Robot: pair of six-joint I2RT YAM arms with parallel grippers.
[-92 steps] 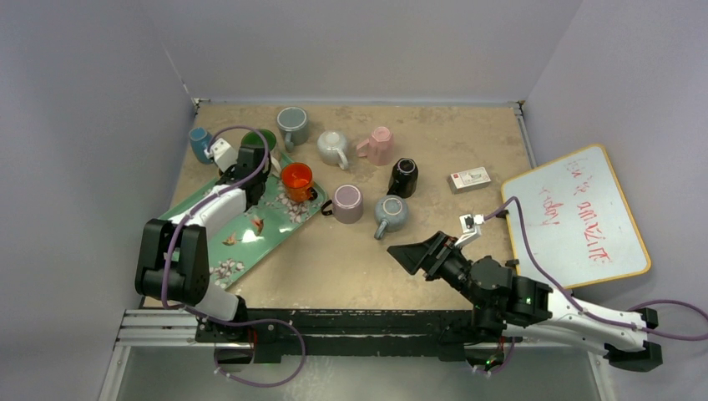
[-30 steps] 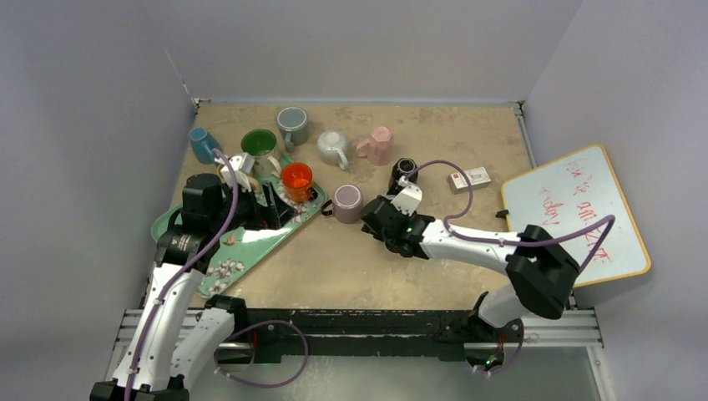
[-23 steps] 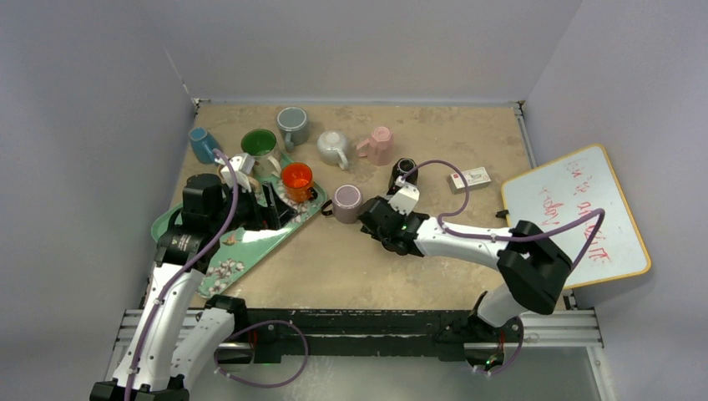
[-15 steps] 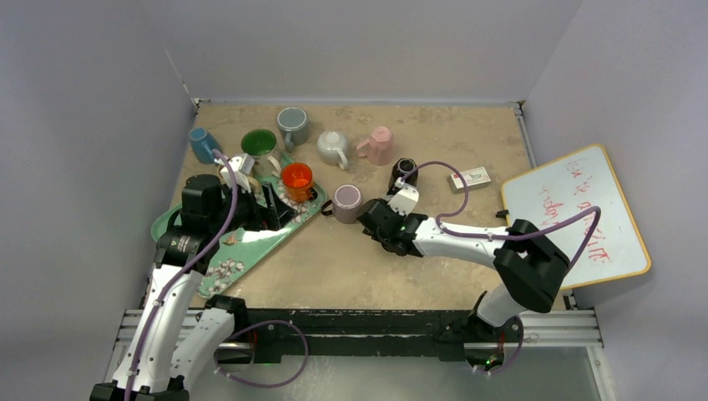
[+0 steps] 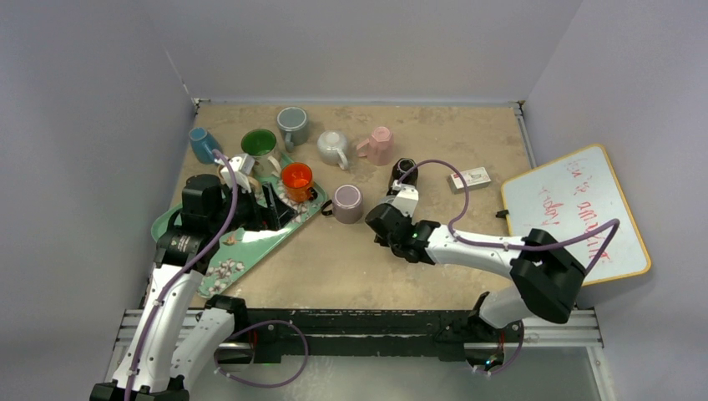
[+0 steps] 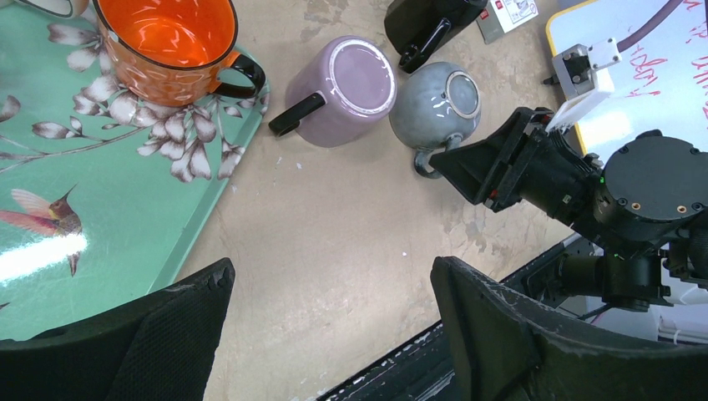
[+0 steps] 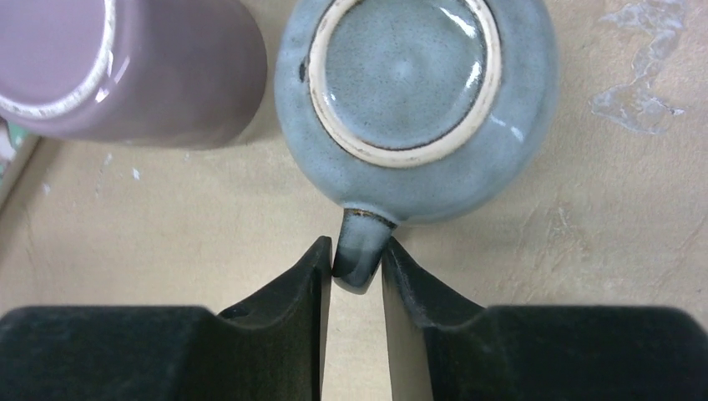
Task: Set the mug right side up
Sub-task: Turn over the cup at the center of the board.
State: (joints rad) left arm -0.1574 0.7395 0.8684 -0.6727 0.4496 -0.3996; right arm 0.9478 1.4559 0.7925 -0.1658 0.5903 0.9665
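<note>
The handle of the grey-blue mug slants between my right gripper's fingers, so I will open them, line up with it and grip where the handle joins the mug (image 7: 370, 217).
A grey-blue mug (image 7: 413, 109) stands upside down on the table, base up, with its handle (image 7: 361, 251) pointing toward my right arm. My right gripper (image 7: 356, 255) is shut on that handle, a finger pressed against each side. From the left wrist view the same mug (image 6: 434, 104) sits just ahead of the right gripper (image 6: 455, 163). In the top view the right gripper (image 5: 388, 219) covers most of the mug. My left gripper (image 6: 331, 271) hangs open over bare table beside the tray, holding nothing.
A lilac mug (image 5: 346, 202) lies close on the left of the grey-blue one, with a black mug (image 5: 404, 171) behind. An orange mug (image 5: 296, 177) sits on the green floral tray (image 5: 225, 251). More mugs line the back. A whiteboard (image 5: 576, 217) lies at the right.
My right arm swung from the table's front to the grey-blue mug, and its jaws narrowed onto the handle. The left arm drew back off the tray, then held still and open.
</note>
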